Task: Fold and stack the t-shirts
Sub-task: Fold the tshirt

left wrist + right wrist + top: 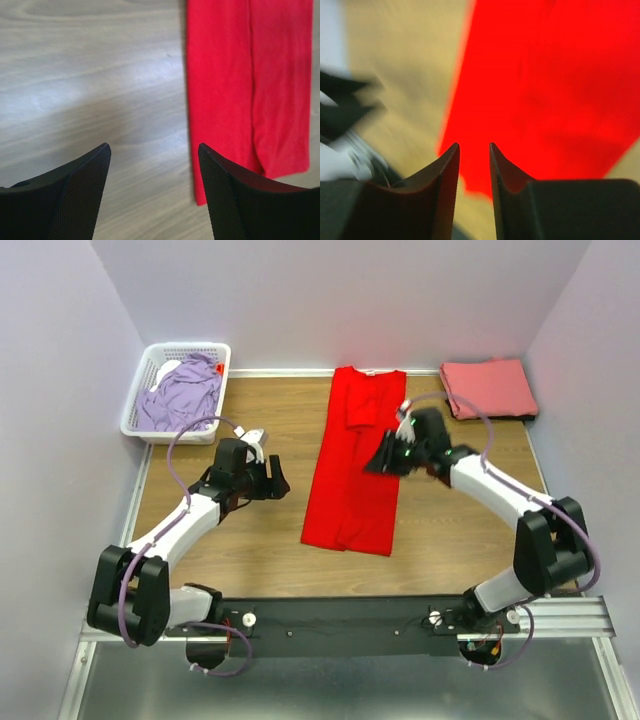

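The red t-shirt's near edge slants unevenly, so my left gripper and my right gripper need to grab its near corners (305, 541) and pull them straight before folding.
The red t-shirt (355, 465) lies as a long narrow strip down the middle of the table, its sides folded in. It also shows in the left wrist view (240, 90) and the right wrist view (545, 75). A salmon-pink t-shirt (488, 388) lies folded at the back right. A lavender t-shirt (183, 393) is bunched in the white basket (140, 390). My left gripper (278, 483) (154, 147) is open and empty over bare wood just left of the red shirt. My right gripper (378, 460) (474, 146) hangs over the red shirt's right side, jaws slightly apart and empty.
Grey walls close in the table on three sides. A black bar (340, 620) holds both arm bases at the near edge. Bare wood (460, 530) shows to either side of the red shirt.
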{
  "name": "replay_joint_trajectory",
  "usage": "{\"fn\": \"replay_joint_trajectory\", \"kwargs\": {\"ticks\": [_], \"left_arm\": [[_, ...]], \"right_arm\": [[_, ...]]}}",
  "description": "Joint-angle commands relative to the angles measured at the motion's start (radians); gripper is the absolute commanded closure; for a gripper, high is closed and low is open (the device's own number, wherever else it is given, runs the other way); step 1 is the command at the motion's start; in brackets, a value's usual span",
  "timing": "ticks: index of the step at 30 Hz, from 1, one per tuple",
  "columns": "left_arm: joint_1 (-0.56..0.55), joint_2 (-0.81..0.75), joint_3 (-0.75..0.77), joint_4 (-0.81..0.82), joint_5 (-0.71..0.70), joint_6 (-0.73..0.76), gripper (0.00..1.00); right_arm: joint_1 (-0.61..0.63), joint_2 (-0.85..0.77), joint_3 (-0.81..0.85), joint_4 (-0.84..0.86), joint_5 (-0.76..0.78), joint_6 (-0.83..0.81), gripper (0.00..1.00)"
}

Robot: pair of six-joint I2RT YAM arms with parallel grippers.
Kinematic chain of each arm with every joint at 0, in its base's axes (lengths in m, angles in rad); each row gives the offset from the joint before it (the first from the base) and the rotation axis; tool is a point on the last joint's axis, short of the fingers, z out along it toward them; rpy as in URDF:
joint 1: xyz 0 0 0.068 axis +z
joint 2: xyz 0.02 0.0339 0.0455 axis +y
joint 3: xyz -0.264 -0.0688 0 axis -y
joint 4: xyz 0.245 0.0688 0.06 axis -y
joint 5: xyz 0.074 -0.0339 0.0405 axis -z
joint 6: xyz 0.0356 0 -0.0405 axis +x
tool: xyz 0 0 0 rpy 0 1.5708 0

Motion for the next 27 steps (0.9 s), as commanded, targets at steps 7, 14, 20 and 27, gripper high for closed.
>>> {"fn": "replay_joint_trajectory", "kwargs": {"ticks": [7, 14, 20, 27], "left_arm": [[-0.153, -0.006, -0.009, -0.092, 0.108, -0.059, 0.41], [-0.261, 0.116, 0.033, -0.070, 0.126, -0.080, 0.46], [-0.317, 0.256, 0.060, -0.050, 0.168, -0.083, 0.51], [-0.327, 0.327, 0.016, -0.031, 0.162, -0.102, 0.51]], "right_arm": [[0.193, -0.228, -0.348, -0.175, 0.173, 0.200, 0.75], [0.208, -0.276, -0.405, -0.198, 0.144, 0.231, 0.76], [0.211, -0.279, -0.457, -0.204, 0.184, 0.252, 0.76], [0.210, -0.276, -0.540, -0.220, 0.281, 0.293, 0.78]]}}
